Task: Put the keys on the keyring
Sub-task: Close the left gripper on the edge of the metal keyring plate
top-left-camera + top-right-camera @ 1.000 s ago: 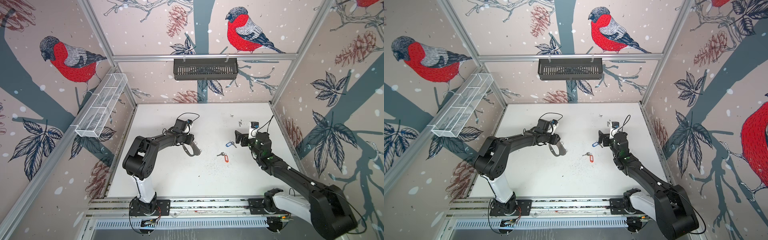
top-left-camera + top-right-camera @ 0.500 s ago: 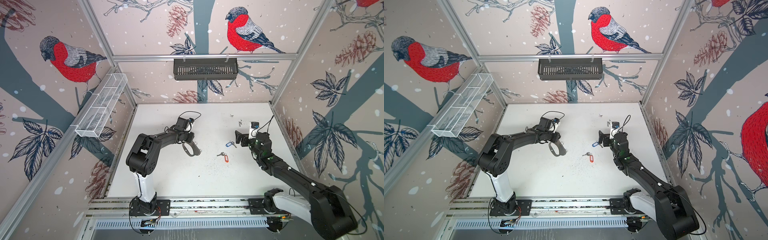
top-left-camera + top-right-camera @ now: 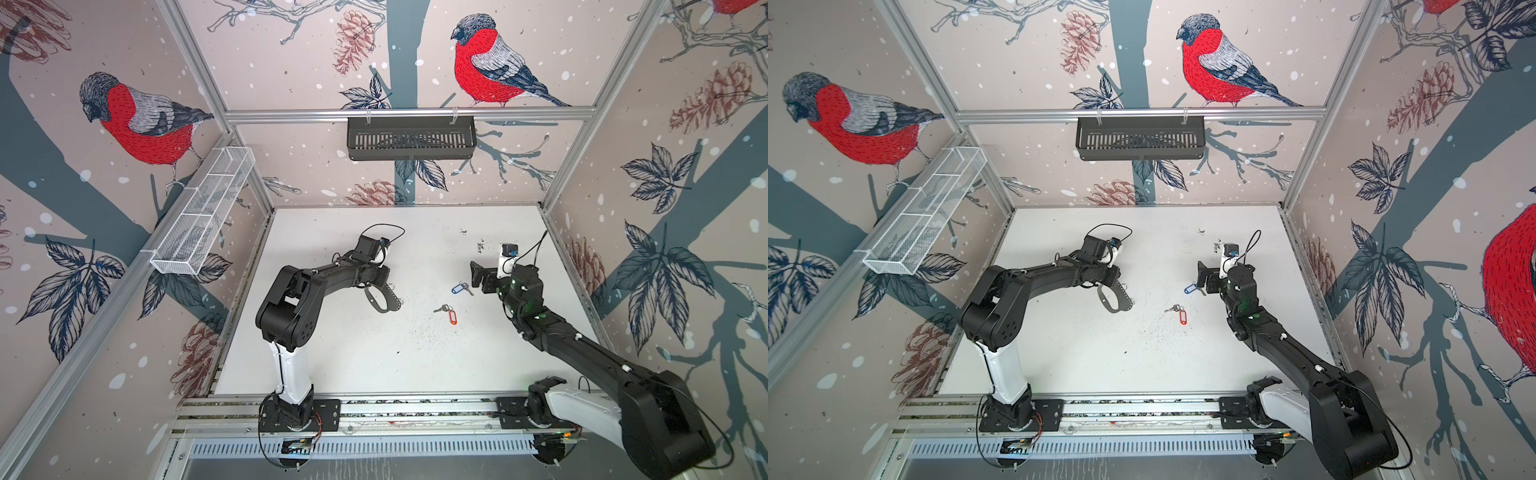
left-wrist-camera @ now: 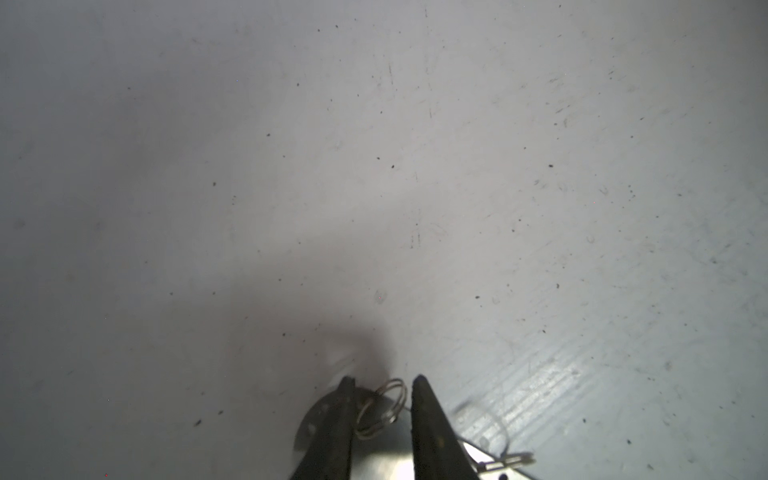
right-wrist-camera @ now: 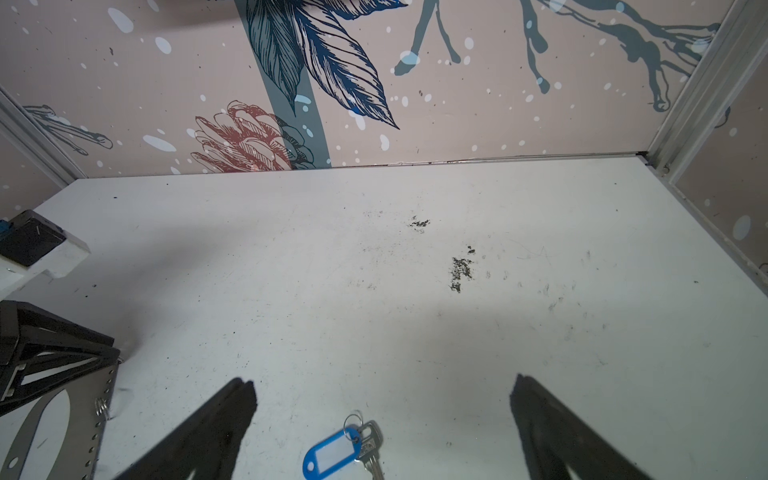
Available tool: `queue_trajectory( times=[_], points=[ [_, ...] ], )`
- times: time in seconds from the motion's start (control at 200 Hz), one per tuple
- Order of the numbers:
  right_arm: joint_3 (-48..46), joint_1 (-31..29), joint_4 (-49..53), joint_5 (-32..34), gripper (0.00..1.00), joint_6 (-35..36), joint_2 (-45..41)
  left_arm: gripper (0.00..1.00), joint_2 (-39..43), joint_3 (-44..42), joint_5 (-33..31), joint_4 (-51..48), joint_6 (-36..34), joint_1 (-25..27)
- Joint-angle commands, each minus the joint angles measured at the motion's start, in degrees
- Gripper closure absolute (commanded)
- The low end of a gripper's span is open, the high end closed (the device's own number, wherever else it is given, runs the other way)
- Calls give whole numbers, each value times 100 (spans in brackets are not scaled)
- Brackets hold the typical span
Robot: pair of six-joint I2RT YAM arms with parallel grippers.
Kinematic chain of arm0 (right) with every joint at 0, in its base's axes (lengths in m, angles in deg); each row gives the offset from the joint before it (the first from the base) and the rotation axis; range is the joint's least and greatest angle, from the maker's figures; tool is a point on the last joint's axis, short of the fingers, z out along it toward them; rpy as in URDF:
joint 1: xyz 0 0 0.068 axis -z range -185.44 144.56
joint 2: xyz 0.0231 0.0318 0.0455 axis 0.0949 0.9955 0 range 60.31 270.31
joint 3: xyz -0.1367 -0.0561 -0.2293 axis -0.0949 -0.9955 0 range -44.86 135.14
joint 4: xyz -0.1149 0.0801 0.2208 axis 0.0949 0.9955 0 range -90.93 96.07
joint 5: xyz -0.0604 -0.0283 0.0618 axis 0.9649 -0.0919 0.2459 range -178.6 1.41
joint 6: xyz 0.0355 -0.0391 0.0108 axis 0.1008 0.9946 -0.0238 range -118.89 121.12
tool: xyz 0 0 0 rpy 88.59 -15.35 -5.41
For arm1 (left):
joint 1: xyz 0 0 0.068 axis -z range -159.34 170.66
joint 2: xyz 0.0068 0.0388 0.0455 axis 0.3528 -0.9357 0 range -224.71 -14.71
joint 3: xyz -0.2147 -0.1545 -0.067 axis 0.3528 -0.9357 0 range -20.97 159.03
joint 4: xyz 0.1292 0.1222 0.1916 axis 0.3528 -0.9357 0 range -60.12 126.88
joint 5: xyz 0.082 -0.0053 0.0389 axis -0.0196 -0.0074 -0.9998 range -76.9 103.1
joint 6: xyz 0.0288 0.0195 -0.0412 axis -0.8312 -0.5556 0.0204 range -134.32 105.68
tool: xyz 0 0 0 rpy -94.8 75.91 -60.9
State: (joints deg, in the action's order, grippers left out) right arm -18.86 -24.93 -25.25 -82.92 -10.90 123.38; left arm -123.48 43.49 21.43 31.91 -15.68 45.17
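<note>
The small metal ring sits at a slant deep between my left gripper's fingers, so I should back off and pinch the ring's lower part [image 4: 366, 435], with its top beyond the fingertips.
The keyring [image 3: 384, 300] [image 3: 1115, 301], a grey D-shaped plate, lies left of the table's middle. My left gripper [image 3: 376, 286] is at its far end. In the left wrist view its fingers [image 4: 382, 382] stand a narrow gap apart over the plate [image 4: 309, 428], with a small metal ring [image 4: 384, 405] between them. The keys lie apart: the blue-tagged set [image 3: 458, 288] [image 5: 336, 455] is right beside my right gripper [image 3: 478, 274] [image 5: 382, 382], which is wide open and holds nothing. The red-tagged set [image 3: 452, 316] [image 3: 1182, 316] lies nearer the front.
A black basket [image 3: 411, 137] hangs on the back wall and a white wire basket [image 3: 203, 216] on the left wall. Dark specks [image 3: 480, 247] mark the table behind the right gripper. The arms' rail [image 3: 415, 409] runs along the front edge.
The left arm's elbow has swung to the right while its gripper stayed at the keyring. The right arm, both key sets and the keyring have not moved.
</note>
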Motion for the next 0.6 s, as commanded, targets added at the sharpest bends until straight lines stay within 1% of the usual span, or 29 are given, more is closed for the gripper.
queue_trajectory(
  times=[0.0, 0.285, 0.485, 0.52, 0.595],
  points=[
    [2, -4, -84, 61, 0, 12, -1, 76, -22, 49, -82, 18, 75, 4],
    [18, -9, -108, 82, 0, 37, 31, 82, -21, 76, -109, -13, 110, 3],
    [28, -4, -117, 89, 0, 40, 53, 84, -21, 101, -214, -72, 127, 3],
    [28, -6, -122, 84, 0, 37, 50, 82, -14, 102, -243, -83, 137, 2],
    [19, -7, -108, 88, 0, 29, 54, 72, 37, 87, -280, -48, 180, 5]
  ],
)
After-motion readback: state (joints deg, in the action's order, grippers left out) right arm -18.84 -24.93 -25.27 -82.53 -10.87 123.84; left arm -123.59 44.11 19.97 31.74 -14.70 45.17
